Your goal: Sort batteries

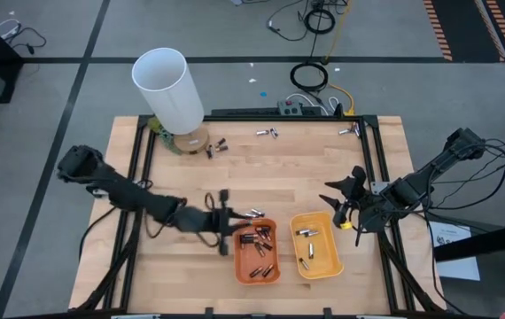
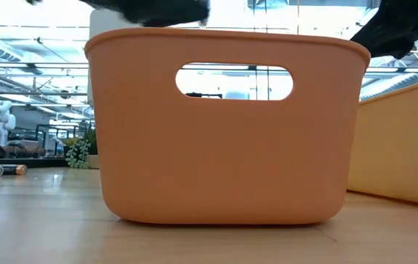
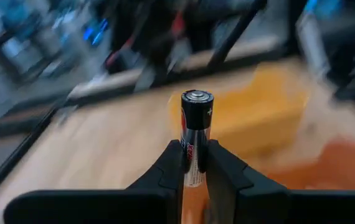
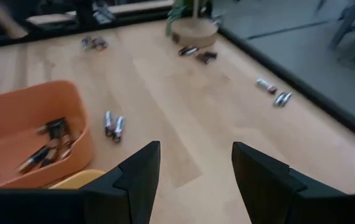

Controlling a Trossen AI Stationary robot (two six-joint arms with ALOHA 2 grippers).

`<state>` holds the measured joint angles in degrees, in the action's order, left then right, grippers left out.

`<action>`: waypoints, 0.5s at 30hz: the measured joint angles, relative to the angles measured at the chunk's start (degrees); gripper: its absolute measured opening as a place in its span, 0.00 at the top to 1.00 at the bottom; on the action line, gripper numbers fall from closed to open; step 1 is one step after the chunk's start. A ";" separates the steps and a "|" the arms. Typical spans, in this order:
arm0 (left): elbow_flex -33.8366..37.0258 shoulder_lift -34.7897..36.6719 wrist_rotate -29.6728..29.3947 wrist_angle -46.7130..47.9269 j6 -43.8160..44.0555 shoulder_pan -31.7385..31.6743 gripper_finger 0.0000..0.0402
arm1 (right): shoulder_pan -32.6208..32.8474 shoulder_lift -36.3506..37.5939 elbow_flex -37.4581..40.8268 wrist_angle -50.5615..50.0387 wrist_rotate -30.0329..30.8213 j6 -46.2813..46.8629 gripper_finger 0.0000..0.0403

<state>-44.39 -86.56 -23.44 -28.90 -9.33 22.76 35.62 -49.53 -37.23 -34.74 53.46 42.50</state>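
I will let go of the silver battery with the black end with my left gripper beside the silvery batteries at the far end (image 1: 306, 232) of the yellow tray.
My left gripper (image 1: 226, 217) is just left of the orange tray (image 1: 257, 251), shut on a silver battery (image 3: 196, 124) with a black end. The orange tray holds several dark batteries (image 4: 47, 146). The yellow tray (image 1: 314, 244) beside it holds a few silvery ones (image 1: 306, 233). Loose batteries lie on their sides on the table: two silvery ones (image 4: 112, 124) by the orange tray's far side, and others (image 1: 217, 146) toward the far edge. My right gripper (image 4: 196, 168) hovers open by the table's right edge (image 1: 345, 199), with nothing between its fingers. My left gripper pinches the silver battery's lower half (image 3: 192, 163) between its two fingers (image 3: 172, 167). The battery's black end (image 3: 197, 96) sticks out past the fingertips. It is lifted clear of the table, in front of the blurred trays.
A tall white tube (image 1: 168, 89) stands on a round wooden base at the far left. A black rail frame (image 1: 372, 151) borders the table. In the low view the orange tray's wall (image 2: 224, 125) fills the picture, with the yellow tray (image 2: 400, 139) at its right.
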 joint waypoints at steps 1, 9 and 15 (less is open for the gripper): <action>-0.01 -1.82 3.88 -5.55 -0.22 -1.62 0.88 | 0.00 0.02 0.00 -0.08 1.42 -0.06 0.52; -7.11 -19.97 20.07 -24.42 -0.32 -10.27 0.88 | -0.02 0.02 -0.02 -0.96 12.68 -0.26 0.52; -19.15 -31.22 27.83 -23.87 -0.21 -13.91 0.88 | -0.79 -0.03 -0.02 -0.92 19.85 -2.25 0.52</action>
<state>-63.53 -117.78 4.39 -52.77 -9.54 8.85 34.83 -49.56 -37.26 -35.66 73.30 40.25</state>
